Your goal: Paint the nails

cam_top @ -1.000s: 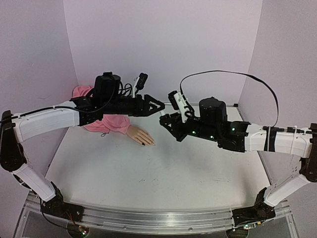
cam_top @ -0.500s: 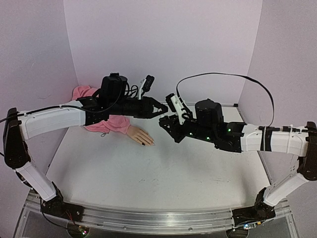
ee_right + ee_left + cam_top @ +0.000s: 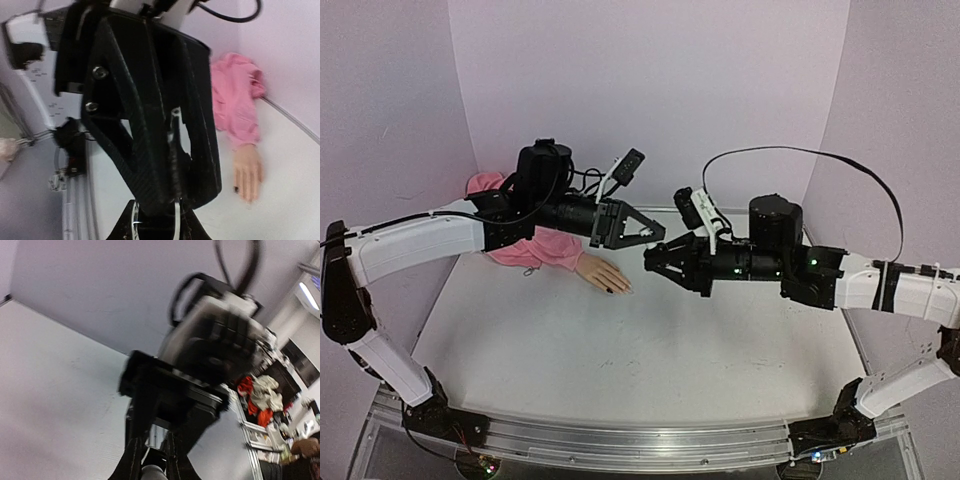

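My left gripper should put the polish bottle, now held in the air beside the hand, down on the open white table, on the near side of the mannequin hand (image 3: 573, 341).
The beige mannequin hand (image 3: 602, 274) with a pink sleeve (image 3: 534, 248) lies palm down at the back left. Of its nails I make out only one, dark-painted (image 3: 610, 290), which also shows as a dark nail (image 3: 235, 189) in the right wrist view. My two grippers meet tip to tip in the air just right of the hand. The right gripper (image 3: 648, 256) (image 3: 155, 217) is shut on a small dark polish bottle (image 3: 155, 222). The left gripper (image 3: 658, 240) (image 3: 155, 445) is shut on the bottle's white cap (image 3: 156, 460), with a glassy part (image 3: 158, 436) beyond it.
Purple walls (image 3: 650, 90) close the white table (image 3: 620, 360) at the back and both sides. Each arm fills the other's wrist view at close range. A metal rail (image 3: 640, 440) runs along the near edge.
The left gripper has swung right and closed from half open to shut on the cap. The right arm has drawn back to the right, its gripper still shut.
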Motion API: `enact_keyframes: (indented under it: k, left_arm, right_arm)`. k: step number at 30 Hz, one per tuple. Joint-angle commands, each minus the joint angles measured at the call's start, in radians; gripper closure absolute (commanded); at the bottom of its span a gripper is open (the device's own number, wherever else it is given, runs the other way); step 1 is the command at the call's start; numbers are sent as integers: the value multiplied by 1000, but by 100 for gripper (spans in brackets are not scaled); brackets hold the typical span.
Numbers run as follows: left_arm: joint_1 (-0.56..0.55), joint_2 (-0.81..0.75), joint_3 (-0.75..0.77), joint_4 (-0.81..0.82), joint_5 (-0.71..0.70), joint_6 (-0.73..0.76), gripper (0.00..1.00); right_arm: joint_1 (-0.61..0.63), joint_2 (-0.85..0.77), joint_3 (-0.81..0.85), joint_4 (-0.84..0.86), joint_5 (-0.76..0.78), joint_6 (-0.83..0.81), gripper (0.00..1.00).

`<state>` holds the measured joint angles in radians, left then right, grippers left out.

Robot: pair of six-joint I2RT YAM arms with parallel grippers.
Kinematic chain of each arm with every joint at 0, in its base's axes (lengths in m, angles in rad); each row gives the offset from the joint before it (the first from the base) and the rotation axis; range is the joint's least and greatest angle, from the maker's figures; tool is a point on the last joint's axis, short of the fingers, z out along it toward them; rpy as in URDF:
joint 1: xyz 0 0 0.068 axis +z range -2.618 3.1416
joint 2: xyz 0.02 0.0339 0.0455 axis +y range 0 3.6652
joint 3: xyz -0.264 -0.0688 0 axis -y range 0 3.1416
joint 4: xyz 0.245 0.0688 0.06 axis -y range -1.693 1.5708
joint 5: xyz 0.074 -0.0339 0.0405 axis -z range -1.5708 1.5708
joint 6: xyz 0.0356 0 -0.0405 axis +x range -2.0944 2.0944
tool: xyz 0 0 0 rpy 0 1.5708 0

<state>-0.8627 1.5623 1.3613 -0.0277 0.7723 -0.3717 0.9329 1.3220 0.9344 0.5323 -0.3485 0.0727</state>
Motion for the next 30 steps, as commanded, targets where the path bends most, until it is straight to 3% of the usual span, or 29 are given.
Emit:
enact_keyframes:
  k: [1,3,15,16,20,21,24,25,27,30]
  left_arm:
    - [-76,-105,16,101,319,216,100]
    - [-82,-122,19,111,345,229,100]
    - [-94,-171,-16,121,213,142,100]
    - [-93,-181,-33,120,180,139,100]
    - [-85,-233,-107,80,-54,153,100]
    - [-83,-245,-117,46,-135,171,100]
    - [-78,-279,-142,-111,-453,205,100]
    - [-78,-289,-149,-159,-570,208,100]
    - [-78,-286,-170,-234,-802,210,100]
    - [-80,-290,-275,-232,-923,177,100]
  right_arm:
    - [38,-85,-14,400,-850,136,100]
    - [39,-112,-32,451,-879,182,100]
    - [39,-131,-89,374,-547,127,99]
    - [39,-125,-83,339,-488,108,93]
    - [39,-95,-48,137,-73,53,48]
    - [38,-89,-46,93,96,49,40]
    - [38,-92,-87,4,367,46,10]
    - [36,-107,-111,-11,442,46,4]
    - [27,-140,-165,-33,547,66,2]
    - [-13,-206,-236,-50,607,107,2]
